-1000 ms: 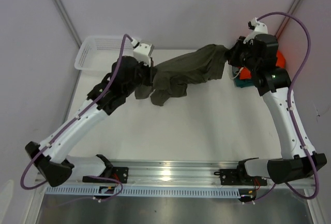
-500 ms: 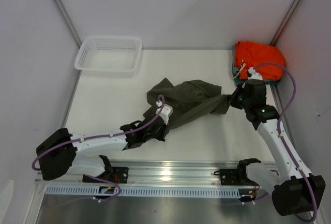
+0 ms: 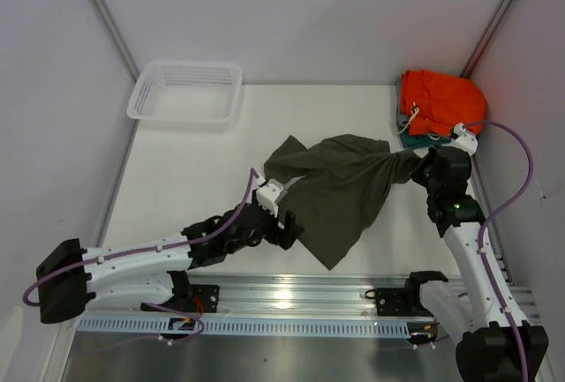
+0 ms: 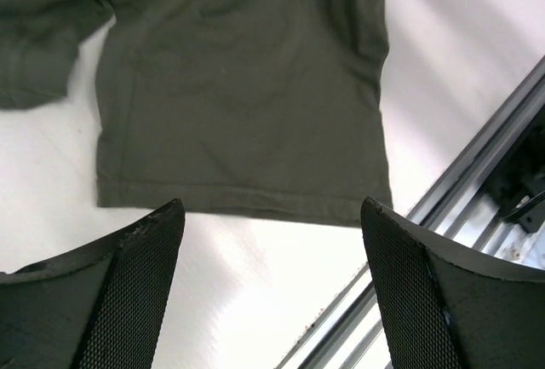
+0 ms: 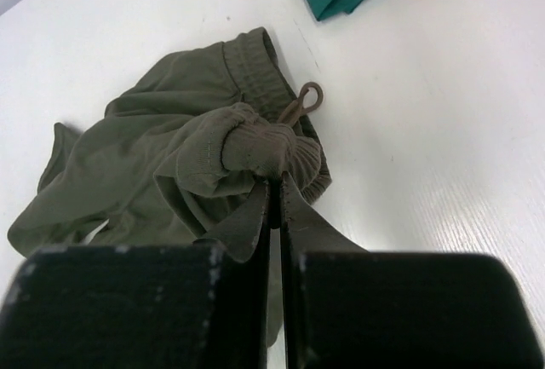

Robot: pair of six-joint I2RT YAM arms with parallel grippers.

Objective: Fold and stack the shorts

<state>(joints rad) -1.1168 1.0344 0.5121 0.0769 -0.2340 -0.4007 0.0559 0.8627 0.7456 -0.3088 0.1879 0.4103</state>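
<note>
Next, I go to the olive-green shorts with my left gripper and close it on the flat leg's hem corner (image 3: 330, 266) (image 4: 385, 216) closest to the aluminium rail.
The olive-green shorts (image 3: 340, 192) lie on the white table, one leg spread flat toward the near rail and the waist bunched at the right. My left gripper (image 3: 287, 228) sits just left of that leg and stands open with nothing between its fingers. In the left wrist view the leg hem (image 4: 247, 130) lies ahead of the left gripper (image 4: 268, 250), apart from it. My right gripper (image 3: 422, 163) is shut on the bunched waistband. In the right wrist view the right gripper (image 5: 274, 188) pinches a fold of the shorts (image 5: 170, 164), and the drawstring loop (image 5: 306, 96) lies just beyond.
A white mesh basket (image 3: 187, 91) stands at the back left. Bright orange shorts (image 3: 439, 100) rest on a teal garment (image 3: 408, 139) in the back right corner, close to the right arm. An aluminium rail (image 3: 291, 294) runs along the near edge.
Both arms brought the shorts down from the back toward the near side. The left gripper opened and let go of the leg, which now lies flat. The right gripper kept its hold and moved right.
</note>
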